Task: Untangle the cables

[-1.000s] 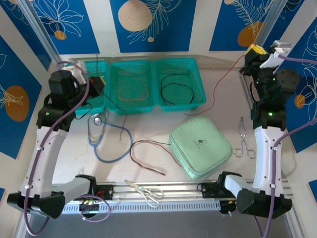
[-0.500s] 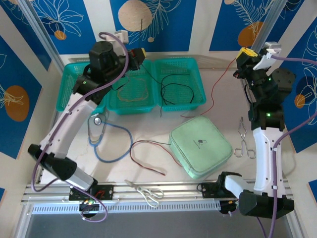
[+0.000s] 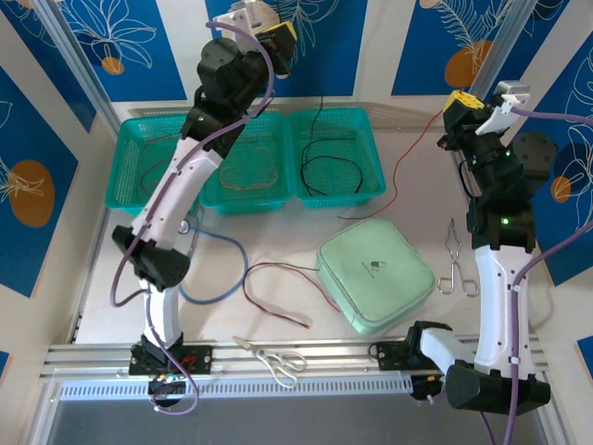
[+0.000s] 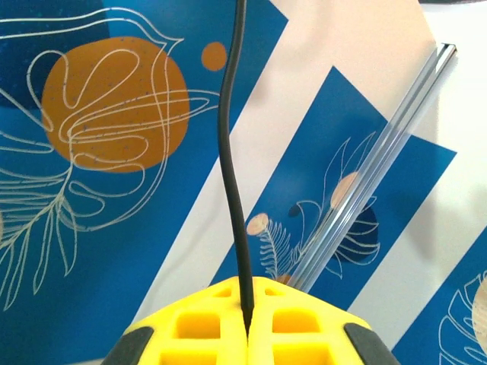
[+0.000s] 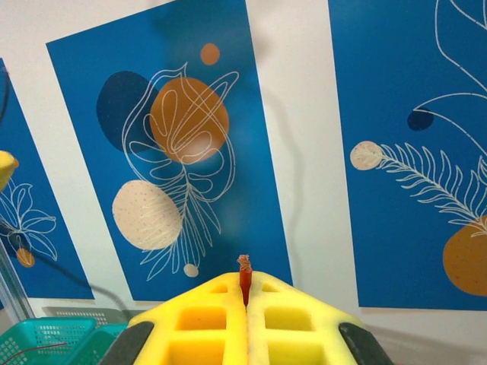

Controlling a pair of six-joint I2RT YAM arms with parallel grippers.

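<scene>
Next, I let go of the black cable with my left gripper on the bottom of the teal basket (image 3: 337,171) nearest the mint-green case.
My left gripper (image 3: 282,39) is raised high against the back wall, shut on a black cable (image 3: 316,125) that hangs down into the right teal basket (image 3: 372,148). In the left wrist view the black cable (image 4: 231,152) rises from between the closed yellow fingers (image 4: 199,328). My right gripper (image 3: 456,100) at the back right is shut on a red cable (image 3: 404,167) that sags to the table; its frayed end (image 5: 245,268) pokes out of the closed jaws. Another red stretch (image 3: 278,271) lies by the green case. A tan cable (image 3: 248,169) lies coiled in the middle basket (image 3: 211,158).
A mint-green case (image 3: 375,272) sits centre right. A blue stethoscope (image 3: 211,269) lies left of the red loop. Scissors (image 3: 278,358) rest at the front rail, metal tongs (image 3: 454,264) beside the right arm. The left basket (image 3: 122,167) holds a thin wire.
My left arm has swung from the left basket up and to the right, carrying the black cable high over the baskets. The right arm has barely moved.
</scene>
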